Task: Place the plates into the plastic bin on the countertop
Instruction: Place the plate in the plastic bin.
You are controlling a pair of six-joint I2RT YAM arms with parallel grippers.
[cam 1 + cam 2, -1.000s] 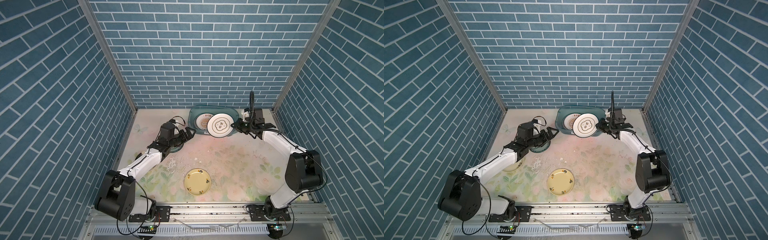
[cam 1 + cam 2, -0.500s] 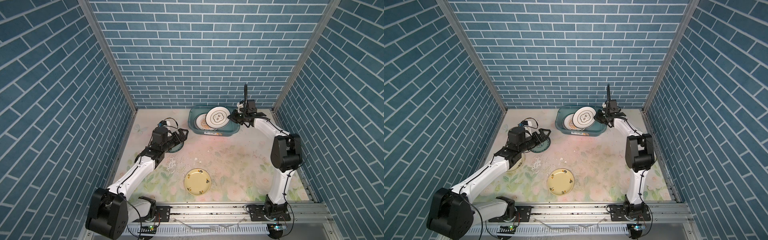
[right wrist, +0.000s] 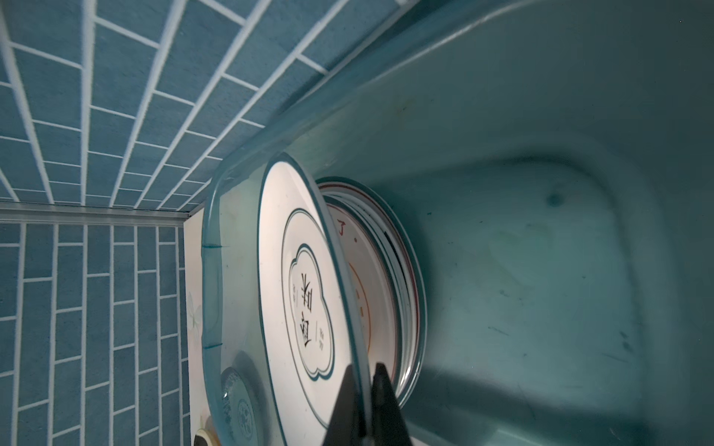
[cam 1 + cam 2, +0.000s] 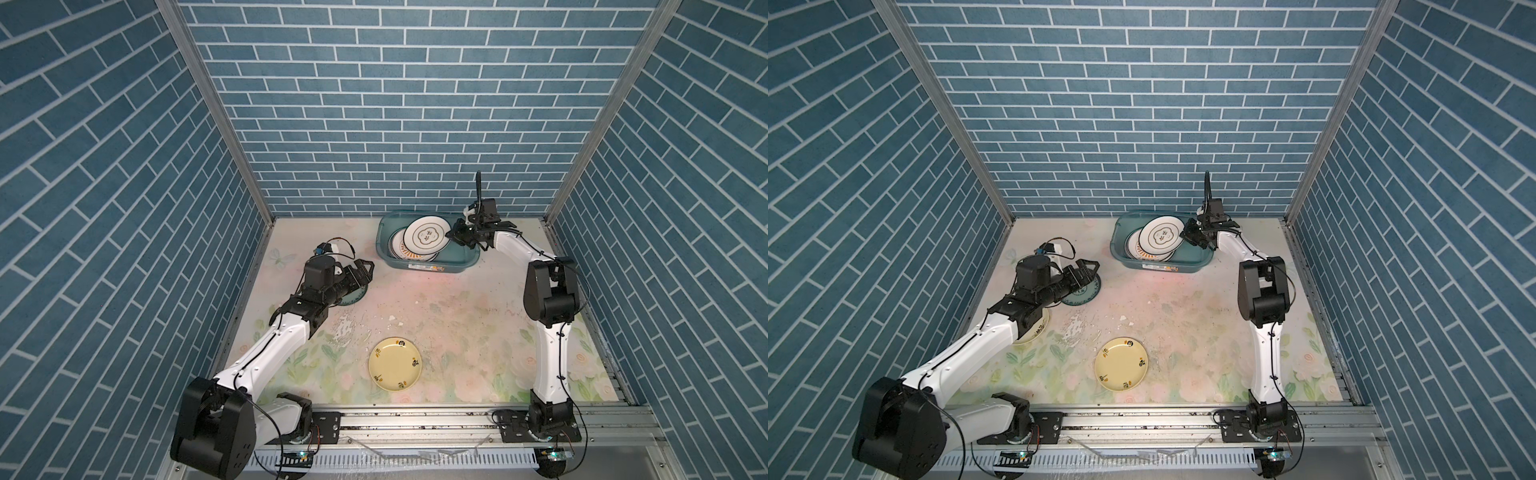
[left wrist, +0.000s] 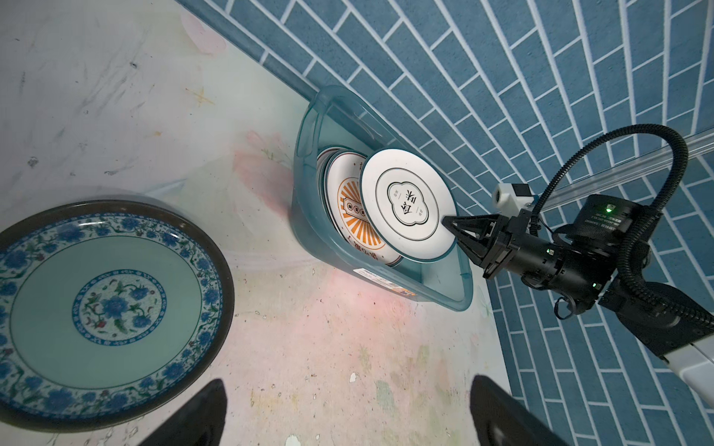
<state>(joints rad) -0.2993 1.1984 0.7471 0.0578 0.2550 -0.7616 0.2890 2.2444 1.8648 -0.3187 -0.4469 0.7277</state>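
Note:
Next, I close my left gripper on the pale yellow plate's rim (image 4: 370, 360) near the front, facing the cream plate.
The teal plastic bin (image 4: 428, 271) (image 4: 1158, 265) (image 5: 305, 127) stands at the back of the flowered countertop (image 4: 457, 324). My right gripper (image 4: 451, 234) (image 4: 1185, 235) (image 5: 448, 224) (image 3: 365, 372) is shut on the rim of a white plate (image 4: 428, 236) (image 4: 1160, 236) (image 5: 405, 208) (image 3: 301, 289). The plate is tilted over the bin, above a stack topped by an orange sunburst plate (image 5: 345, 208). My left gripper (image 4: 363, 268) (image 4: 1088, 268) (image 5: 347, 386) is open and empty, beside a teal floral plate (image 4: 1086, 296) (image 5: 112, 309). A pale yellow plate (image 4: 395, 363) (image 4: 1121, 363) lies near the front.
A cream plate (image 4: 1036, 329) lies partly hidden under my left arm. Blue brick walls close in the back and both sides. The bin's right half (image 3: 541, 270) holds no plates. A metal rail (image 4: 415, 419) runs along the front edge.
My right gripper has carried the white plate back from in front of the bin to over it. My left arm has drawn back leftward, its gripper still open.

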